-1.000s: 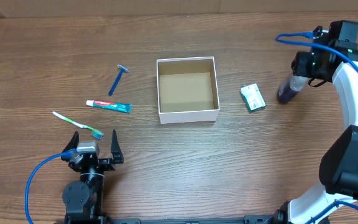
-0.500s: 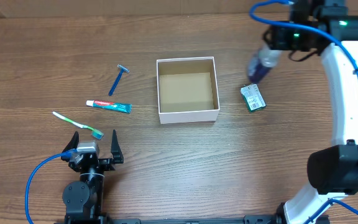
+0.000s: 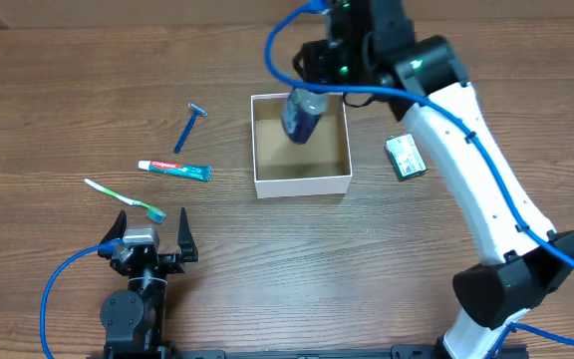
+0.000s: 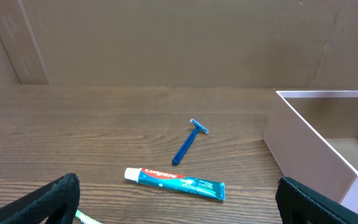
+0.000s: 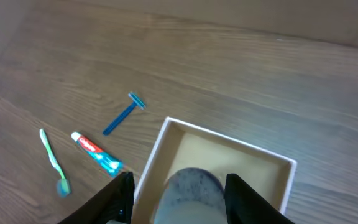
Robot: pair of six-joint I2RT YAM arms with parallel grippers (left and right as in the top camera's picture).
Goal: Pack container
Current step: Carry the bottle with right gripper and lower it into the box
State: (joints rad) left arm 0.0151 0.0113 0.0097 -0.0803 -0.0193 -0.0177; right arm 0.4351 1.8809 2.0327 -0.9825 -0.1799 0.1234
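Note:
The robot's right gripper will put the dark blue bottle down inside the container (image 3: 273, 153), close to the side of the container that faces the razor.
The container (image 3: 302, 183) is a square white-walled box with a brown inside at the table's middle; it also shows in the left wrist view (image 4: 319, 134) and the right wrist view (image 5: 229, 146). My right gripper (image 3: 305, 96) is shut on a dark blue bottle (image 3: 300, 118) with a clear upper part and holds it above the container's far part; the bottle fills the space between the fingers in the right wrist view (image 5: 191, 199). My left gripper (image 3: 153, 231) is open and empty near the front left.
A blue razor (image 3: 189, 126), a toothpaste tube (image 3: 174, 170) and a green-white toothbrush (image 3: 125, 199) lie left of the container. A small green-white packet (image 3: 405, 157) lies to its right. A cardboard wall stands at the back.
My right arm has swung left with the bottle, from the far right past the green-white packet to above the container. The left arm has not moved.

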